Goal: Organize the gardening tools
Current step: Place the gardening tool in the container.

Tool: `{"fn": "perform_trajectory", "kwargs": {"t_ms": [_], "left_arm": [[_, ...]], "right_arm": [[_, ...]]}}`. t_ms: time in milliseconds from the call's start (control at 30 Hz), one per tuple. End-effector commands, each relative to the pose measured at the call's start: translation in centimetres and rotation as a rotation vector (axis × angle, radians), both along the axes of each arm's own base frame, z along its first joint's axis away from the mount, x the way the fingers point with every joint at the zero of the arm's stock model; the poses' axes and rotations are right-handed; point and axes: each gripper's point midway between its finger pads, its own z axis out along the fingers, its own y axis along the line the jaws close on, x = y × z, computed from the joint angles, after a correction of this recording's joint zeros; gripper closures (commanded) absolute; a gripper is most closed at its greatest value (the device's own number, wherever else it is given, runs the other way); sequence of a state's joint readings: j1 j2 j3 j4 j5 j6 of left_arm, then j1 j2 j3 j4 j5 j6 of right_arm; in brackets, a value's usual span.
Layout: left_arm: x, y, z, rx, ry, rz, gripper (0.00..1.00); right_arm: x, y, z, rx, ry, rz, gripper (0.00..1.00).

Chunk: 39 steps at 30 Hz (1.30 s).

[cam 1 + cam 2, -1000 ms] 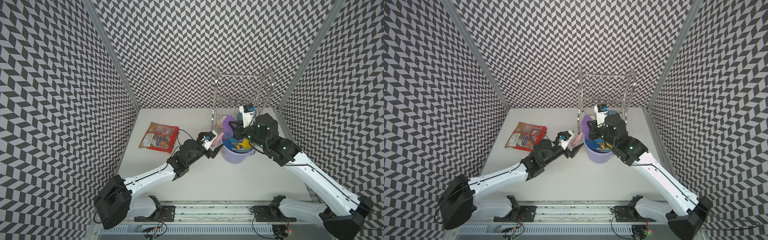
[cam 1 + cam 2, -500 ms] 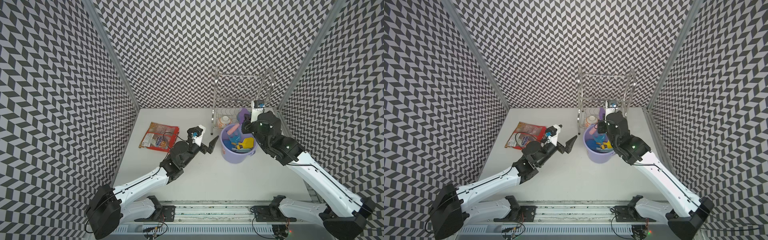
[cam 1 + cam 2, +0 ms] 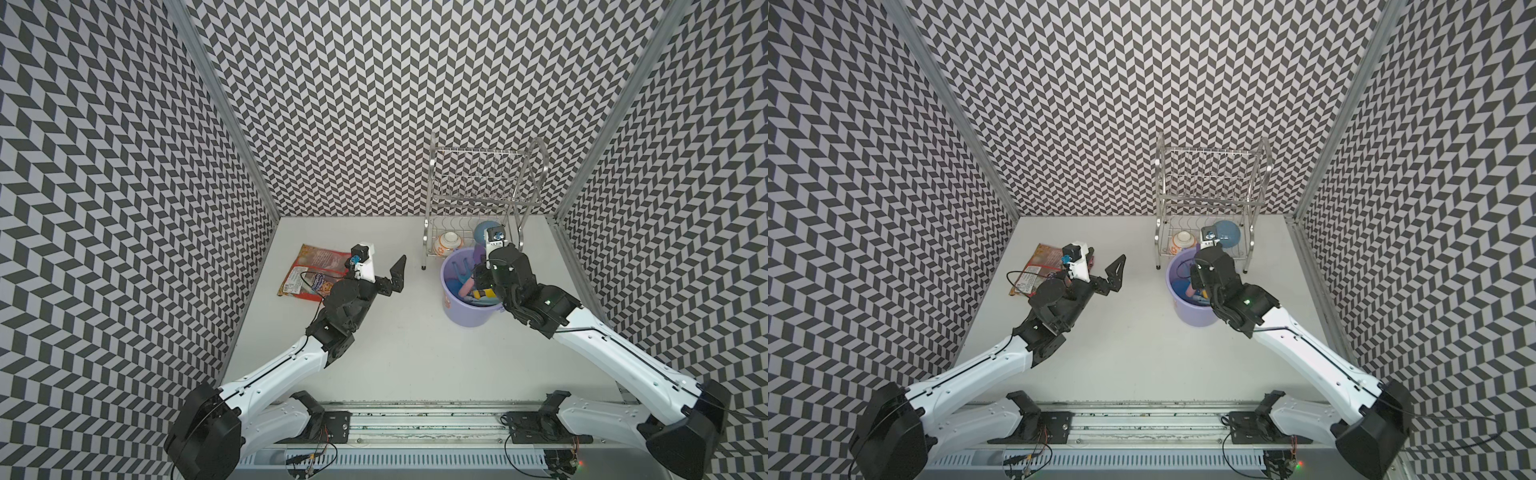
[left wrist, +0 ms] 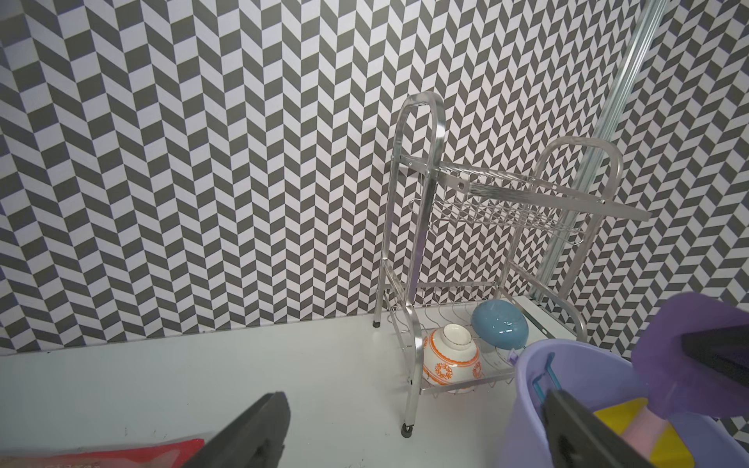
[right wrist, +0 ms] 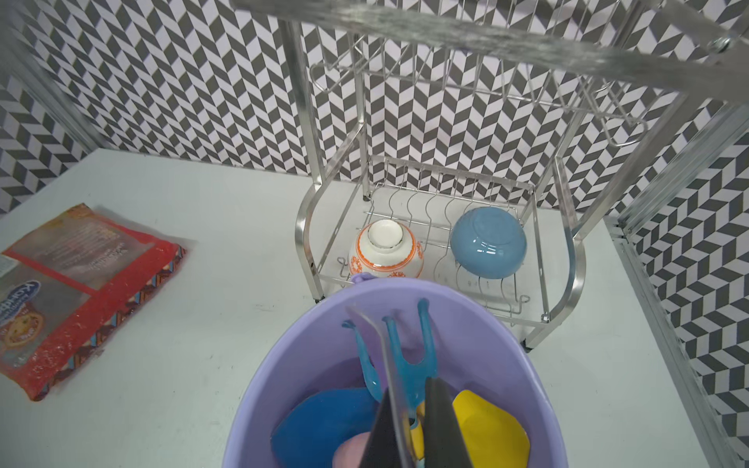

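Next, my right gripper lets go of the purple tool in the lavender bucket [image 3: 466,280] [image 5: 396,425], between the dark blue trowel and the yellow spade.
The lavender bucket [image 3: 457,316] stands right of centre, in front of the rack. Inside it lie the blue rake [image 5: 409,364], the dark blue trowel [image 5: 324,421] and the yellow spade [image 5: 486,429]. The purple spade hangs in the bucket, pink handle [image 3: 467,286] down and head up in my right gripper. My right gripper [image 5: 411,387] hangs over the bucket, shut on the purple spade's head. My left gripper [image 3: 380,274] is open and holds nothing, between the bucket and the packet.
A red snack packet [image 3: 316,274] lies flat at the left, just behind my left wrist. The metal dish rack [image 3: 478,199] stands right behind the bucket and holds a white-and-orange bowl [image 3: 446,243] and a blue bowl [image 3: 484,230]. Patterned walls close three sides.
My left gripper let go of the purple spade at the bucket and drew back left towards the packet. My right gripper lowered the spade into the bucket. My right gripper stayed over the bucket.
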<state>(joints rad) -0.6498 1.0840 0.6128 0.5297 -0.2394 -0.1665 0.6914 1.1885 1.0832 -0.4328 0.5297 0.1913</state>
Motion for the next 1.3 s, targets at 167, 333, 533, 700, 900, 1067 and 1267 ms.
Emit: {"fn": "perform_trajectory", "kwargs": {"t_ms": [167, 333, 533, 700, 900, 1067, 1267], "left_arm": [[0.1, 2.0, 0.2, -0.041, 0.002, 0.070, 0.00], [0.1, 3.2, 0.0, -0.057, 0.006, 0.116, 0.00], [0.2, 3.8, -0.3, -0.063, 0.010, 0.138, 0.00], [0.5, 4.4, -0.5, -0.070, 0.020, 0.160, 0.00], [0.8, 5.9, -1.2, -0.065, 0.041, 0.228, 0.00], [0.8, 8.5, -1.9, -0.078, 0.060, 0.323, 0.00], [1.0, 12.6, -2.1, -0.106, 0.072, 0.441, 0.00]], "right_arm": [[0.6, 1.8, -2.1, 0.030, -0.046, -0.023, 1.00], [0.4, 2.2, -4.4, 0.016, -0.049, -0.013, 1.00], [0.7, 1.3, -6.8, -0.035, -0.040, -0.072, 0.97], [0.6, 2.7, -8.3, 0.000, -0.011, -0.014, 0.93], [0.7, 3.6, -7.8, 0.026, -0.006, 0.004, 0.71], [1.1, 2.3, -2.8, 0.037, -0.092, -0.062, 0.38], [1.4, -1.7, 2.5, 0.087, -0.191, -0.190, 0.08]]}}
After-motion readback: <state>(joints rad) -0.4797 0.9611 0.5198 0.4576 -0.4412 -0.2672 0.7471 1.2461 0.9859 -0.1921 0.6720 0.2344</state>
